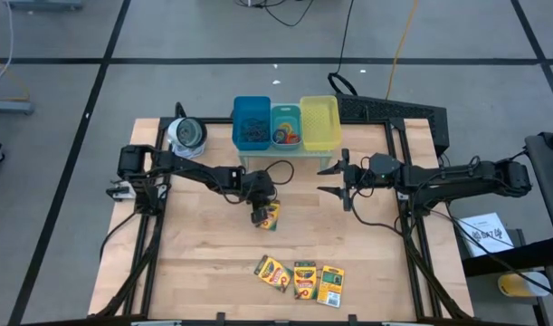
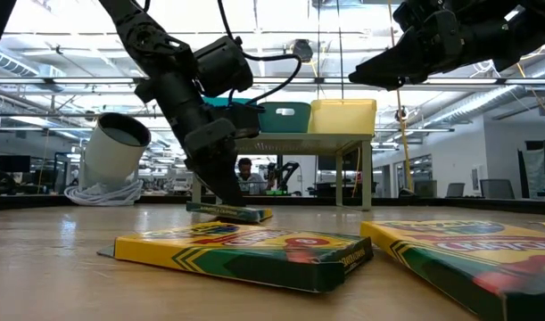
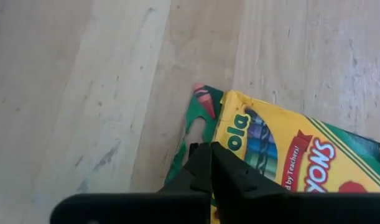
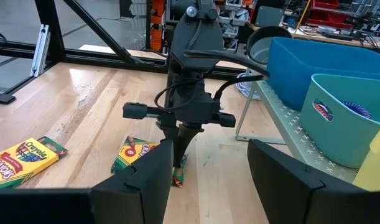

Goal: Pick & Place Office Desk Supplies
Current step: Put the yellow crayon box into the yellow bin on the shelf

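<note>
The left gripper's fingers meet at the green tab's hole while the crayon box lies tilted, so it should open, back clear and take the tab's outer edge (image 3: 179, 148).
One yellow-and-green crayon box (image 1: 271, 218) is tilted on the wooden table, its left side raised, in front of the bins. My left gripper (image 1: 261, 212) slants down onto its green tab end, shut. Three more crayon boxes (image 1: 303, 279) lie side by side near the table's front edge. Coloured ring bands (image 1: 286, 136) sit in the teal bin. My right gripper (image 1: 334, 179) hovers open and level above the table, right of centre, with nothing between its fingers. My left gripper is shut on the crayon box's green tab end (image 3: 202, 102), its two fingertips (image 3: 202, 155) meeting where the tab joins the yellow face. The fingers slant down from the table's left. They hide how much card lies between them. The box (image 2: 241, 214) lies tilted on the table, one side lifted slightly.
A blue bin (image 1: 252, 122), a teal bin (image 1: 286, 116) and a yellow bin (image 1: 319, 122) stand on a small raised shelf at the table's far edge. A silvery-white roll (image 1: 185, 134) stands at the far left. Bare wood lies between the held box and the three front boxes.
</note>
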You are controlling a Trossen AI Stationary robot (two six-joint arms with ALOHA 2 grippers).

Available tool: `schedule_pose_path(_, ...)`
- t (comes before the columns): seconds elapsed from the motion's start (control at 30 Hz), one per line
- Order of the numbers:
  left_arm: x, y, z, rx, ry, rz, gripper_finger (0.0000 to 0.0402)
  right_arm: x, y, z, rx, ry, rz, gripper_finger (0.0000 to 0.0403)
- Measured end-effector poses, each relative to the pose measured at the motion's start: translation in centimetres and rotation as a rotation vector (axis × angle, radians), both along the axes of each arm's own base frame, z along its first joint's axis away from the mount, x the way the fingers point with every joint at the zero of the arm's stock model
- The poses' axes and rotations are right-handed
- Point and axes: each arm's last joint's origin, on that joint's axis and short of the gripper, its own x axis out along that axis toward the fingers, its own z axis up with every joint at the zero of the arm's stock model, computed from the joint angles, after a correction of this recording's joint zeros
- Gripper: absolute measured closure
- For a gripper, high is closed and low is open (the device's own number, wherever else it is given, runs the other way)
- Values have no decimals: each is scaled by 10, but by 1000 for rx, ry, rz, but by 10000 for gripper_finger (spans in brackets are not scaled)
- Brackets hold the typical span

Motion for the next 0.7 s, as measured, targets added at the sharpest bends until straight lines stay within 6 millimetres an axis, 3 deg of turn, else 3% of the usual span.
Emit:
schedule_pose_path(0.17, -2, -3, 16, 34, -47, -1, 400, 0, 0, 0, 0, 0, 0, 206)
schedule_pose_path(0.43, -8, -7, 62, 81, -197, 16, 400, 0, 0, 0, 0, -1, 0, 206)
schedule_pose_path(0.57, -13, -9, 65, 11, -163, 89, 394, 0, 0, 0, 0, 0, 0, 206)
schedule_pose_path(0.7, -24, -5, 54, -35, -2, 193, 357, 0, 0, 0, 0, 0, 1, 206)
